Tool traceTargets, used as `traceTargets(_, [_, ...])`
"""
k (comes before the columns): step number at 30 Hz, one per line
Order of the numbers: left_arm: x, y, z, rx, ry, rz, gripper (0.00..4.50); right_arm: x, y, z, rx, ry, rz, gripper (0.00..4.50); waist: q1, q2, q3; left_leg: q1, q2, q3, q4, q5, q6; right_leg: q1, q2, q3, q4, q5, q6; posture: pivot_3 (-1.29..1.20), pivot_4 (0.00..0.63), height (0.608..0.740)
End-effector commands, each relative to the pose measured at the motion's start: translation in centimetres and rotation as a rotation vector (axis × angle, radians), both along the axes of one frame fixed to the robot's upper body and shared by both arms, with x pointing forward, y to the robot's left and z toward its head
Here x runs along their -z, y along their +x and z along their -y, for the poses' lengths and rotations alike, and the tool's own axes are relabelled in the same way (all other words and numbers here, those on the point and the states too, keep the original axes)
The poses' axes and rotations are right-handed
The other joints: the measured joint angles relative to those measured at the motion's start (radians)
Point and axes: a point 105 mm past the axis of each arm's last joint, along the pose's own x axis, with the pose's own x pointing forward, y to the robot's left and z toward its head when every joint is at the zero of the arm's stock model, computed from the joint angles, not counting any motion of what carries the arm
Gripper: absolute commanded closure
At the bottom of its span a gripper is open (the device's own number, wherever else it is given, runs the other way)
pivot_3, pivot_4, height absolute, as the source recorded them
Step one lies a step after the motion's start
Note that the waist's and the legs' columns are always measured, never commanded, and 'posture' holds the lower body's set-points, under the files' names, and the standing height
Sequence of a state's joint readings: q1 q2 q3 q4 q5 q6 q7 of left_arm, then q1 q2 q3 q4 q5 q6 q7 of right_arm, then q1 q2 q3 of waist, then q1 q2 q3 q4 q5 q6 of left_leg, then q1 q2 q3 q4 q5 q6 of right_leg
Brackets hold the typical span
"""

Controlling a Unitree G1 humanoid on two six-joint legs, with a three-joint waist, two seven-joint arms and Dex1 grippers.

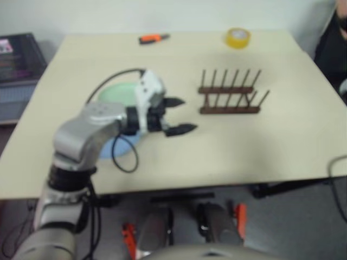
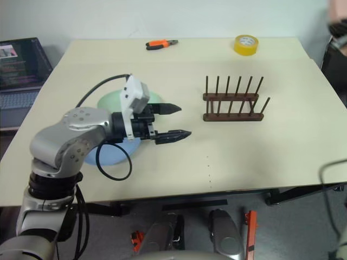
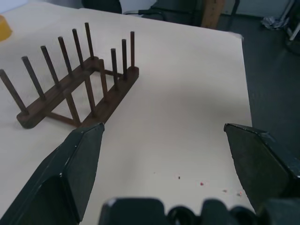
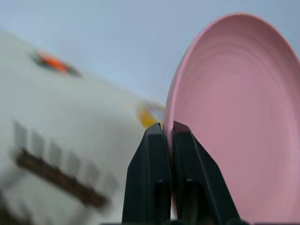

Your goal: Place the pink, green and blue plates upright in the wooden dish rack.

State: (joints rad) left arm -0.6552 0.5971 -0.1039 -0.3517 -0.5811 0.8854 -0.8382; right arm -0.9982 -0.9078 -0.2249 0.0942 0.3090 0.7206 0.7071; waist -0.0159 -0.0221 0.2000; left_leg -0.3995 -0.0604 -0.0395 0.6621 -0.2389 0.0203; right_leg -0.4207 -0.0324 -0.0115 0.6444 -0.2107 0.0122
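Note:
I should use my right gripper to set the pink plate down in the wooden dish rack's end slot (image 1: 258, 105) (image 4: 92, 210), the one farthest from the green plate.
The wooden dish rack (image 2: 232, 103) stands empty on the table, right of centre, its pegs upright. My left gripper (image 2: 183, 120) hovers open to the left of it and points toward it; nothing lies between its fingers (image 3: 79, 159). Under that arm lie the green plate (image 2: 111, 100) and, nearer the front, the blue plate (image 2: 114, 154), both flat and partly covered by the arm. In the right wrist view my right gripper (image 4: 168, 127) is shut on the rim of the pink plate (image 4: 234, 117), held raised on edge, with the rack (image 4: 56, 176) blurred below.
A yellow tape roll (image 2: 246, 44) and an orange-handled tool (image 2: 161, 44) lie near the table's far edge. A laptop (image 2: 21, 67) sits off the table's left side. Bare tabletop (image 2: 244, 162) stretches in front of the rack.

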Motion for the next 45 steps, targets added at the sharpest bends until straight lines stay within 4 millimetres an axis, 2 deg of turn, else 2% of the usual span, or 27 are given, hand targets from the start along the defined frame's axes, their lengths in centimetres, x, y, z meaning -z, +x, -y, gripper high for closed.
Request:
traceTargets(1, [-1.5, -0.6, 0.1, 0.018, -0.03, 0.051, 0.0, -1.9, -0.1, -0.1, -0.14, 0.201, 0.085, 4.46, 0.009, -0.001, 0.0, 0.0, 0.0, 0.0, 0.0, 0.0, 0.0, 0.0, 0.0, 0.0, 0.0, 0.0, 0.0, 0.0, 0.15, 0.74])
traceTargets(5, [-2.1, 0.0, -0.1, -0.035, -0.069, 0.058, 0.0, -1.5, 0.5, -0.8, -0.341, 0.426, 0.049, 4.46, 0.03, -0.001, 0.001, -0.003, -0.003, -0.001, 0.0, 0.0, 0.0, -0.001, -0.002, 0.0, -0.002, 0.004, -0.006, 0.0, 0.15, 0.74])
traceTargets(10, [-2.3, -0.1, -0.1, -0.038, -0.07, 0.058, 0.0, -0.5, 1.0, -0.6, -0.479, 0.586, -0.04, 4.46, 0.033, -0.001, 0.001, -0.003, -0.003, 0.0, 0.0, -0.001, 0.002, -0.001, -0.003, 0.0, -0.003, 0.004, -0.006, 0.0, 0.15, 0.74])
traceTargets(12, [-2.3, -0.2, -0.2, -0.04, -0.067, 0.057, 0.0, 0.1, 1.1, -0.7, -0.507, 0.614, -0.077, 4.46, 0.032, -0.001, 0.001, -0.002, -0.003, 0.0, 0.0, -0.001, 0.002, -0.001, -0.003, 0.0, -0.002, 0.003, -0.007, 0.0, 0.15, 0.74])
traceTargets(15, [-2.3, -0.2, -0.2, -0.047, -0.065, 0.056, 0.0, 2.3, 1.8, -0.2, -0.511, 0.679, -0.149, 4.46, 0.029, -0.001, 0.001, -0.002, -0.002, 0.001, 0.0, -0.001, 0.002, -0.001, -0.003, 0.0, -0.001, 0.003, -0.007, 0.0, 0.15, 0.74])
traceTargets(17, [-2.4, -0.2, -0.3, -0.053, -0.07, 0.056, 0.0, 2.6, 1.9, 0.4, -0.517, 0.737, -0.158, 4.46, 0.025, -0.001, 0.001, -0.001, -0.002, 0.001, 0.0, -0.001, 0.002, -0.001, -0.003, 0.0, -0.001, 0.004, -0.007, 0.0, 0.15, 0.74])
traceTargets(30, [-2.2, -0.4, -0.7, -0.074, -0.062, 0.047, 0.0, 4.7, 1.9, -0.3, -0.56, 0.797, -0.233, 4.46, 0.014, -0.001, 0.001, -0.001, -0.002, 0.001, 0.0, -0.001, 0.002, -0.001, -0.002, 0.0, -0.001, 0.003, -0.006, 0.0, 0.15, 0.74])
traceTargets(37, [-2.2, -0.4, -0.8, -0.081, -0.058, 0.045, 0.0, 5.8, 1.9, -0.2, -0.527, 0.798, -0.255, 4.46, 0.014, -0.001, 0.001, -0.002, -0.002, 0.001, 0.0, -0.001, 0.002, -0.001, -0.002, 0.0, -0.001, 0.003, -0.006, 0.0, 0.15, 0.74])
traceTargets(45, [-2.2, -0.3, -0.8, -0.086, -0.054, 0.045, 0.0, 4.8, 1.2, 0.4, -0.536, 0.803, -0.207, 4.46, 0.014, -0.001, 0.001, -0.001, -0.002, 0.001, 0.0, -0.001, 0.002, -0.001, -0.002, 0.0, -0.001, 0.002, -0.005, 0.0, 0.15, 0.74])
